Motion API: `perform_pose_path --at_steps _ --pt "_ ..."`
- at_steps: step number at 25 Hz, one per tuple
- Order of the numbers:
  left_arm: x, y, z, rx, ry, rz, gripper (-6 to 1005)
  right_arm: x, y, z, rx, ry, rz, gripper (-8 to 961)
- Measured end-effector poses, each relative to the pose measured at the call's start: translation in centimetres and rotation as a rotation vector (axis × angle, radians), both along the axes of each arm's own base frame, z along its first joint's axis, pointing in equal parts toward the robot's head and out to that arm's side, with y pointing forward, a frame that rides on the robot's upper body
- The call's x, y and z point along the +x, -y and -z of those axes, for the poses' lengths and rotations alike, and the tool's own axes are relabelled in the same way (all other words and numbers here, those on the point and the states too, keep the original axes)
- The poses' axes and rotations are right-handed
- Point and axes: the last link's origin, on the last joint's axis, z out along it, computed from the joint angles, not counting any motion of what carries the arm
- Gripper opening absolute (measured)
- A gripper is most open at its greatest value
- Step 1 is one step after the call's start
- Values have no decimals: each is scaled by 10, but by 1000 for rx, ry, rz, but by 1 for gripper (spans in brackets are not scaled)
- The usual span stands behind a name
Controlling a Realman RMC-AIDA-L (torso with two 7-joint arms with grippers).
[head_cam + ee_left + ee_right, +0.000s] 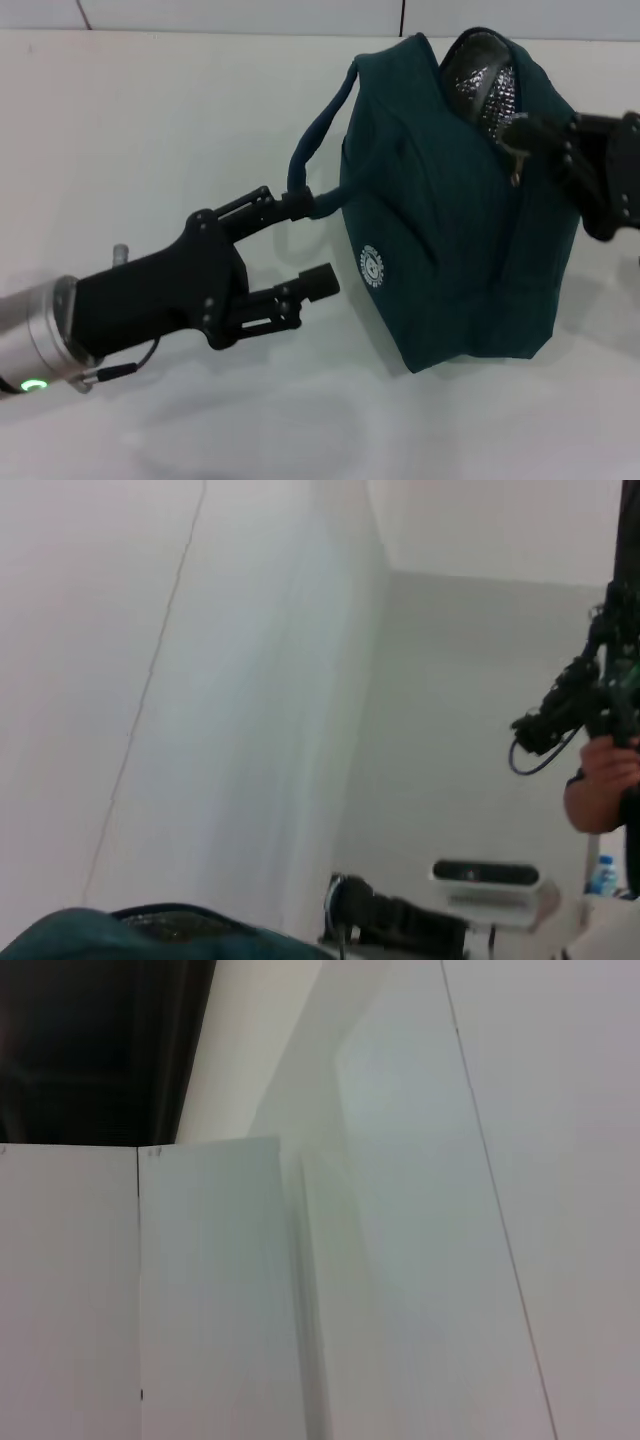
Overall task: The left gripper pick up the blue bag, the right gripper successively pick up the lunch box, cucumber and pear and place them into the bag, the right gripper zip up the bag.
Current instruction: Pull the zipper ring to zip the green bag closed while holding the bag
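Next, I need to keep pulling the zipper ring with my right gripper to close the blue bag, because the silver lining still shows in its opening point(464, 92).
The blue bag point(450, 230) stands right of centre on the white table, and its top edge also shows in the left wrist view point(90, 935). Its mouth is partly agape, showing the silver lining point(482, 80). One loop handle point(312, 130) hangs off the bag's left side and rests against the upper finger of my left gripper point(312, 245), which is open with nothing between its fingers. My right gripper point(528, 135) is at the bag's upper right and looks shut on the zipper pull point(516, 165). The lunch box, cucumber and pear are out of view.
The white table point(150, 130) stretches left and in front of the bag. A wall seam runs along its far edge point(240, 30). The left wrist view shows a person's hand point(600, 790) and equipment point(400, 920) far off. The right wrist view shows only walls and a dark ceiling.
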Motion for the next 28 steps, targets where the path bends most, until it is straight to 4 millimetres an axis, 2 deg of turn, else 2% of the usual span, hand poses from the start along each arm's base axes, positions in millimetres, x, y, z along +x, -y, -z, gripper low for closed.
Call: perform_pose_path --at_steps 8,15,28 --pt "-13 -11 17 90 -78 -116 782 -26 -27 5 -46 34 -28 75" --pt "-9 -21 31 104 -120 -136 762 -48 -44 13 -55 72 -66 78" --pt "9 -49 43 126 -135 -146 725 -55 -48 17 -60 92 -78 83"
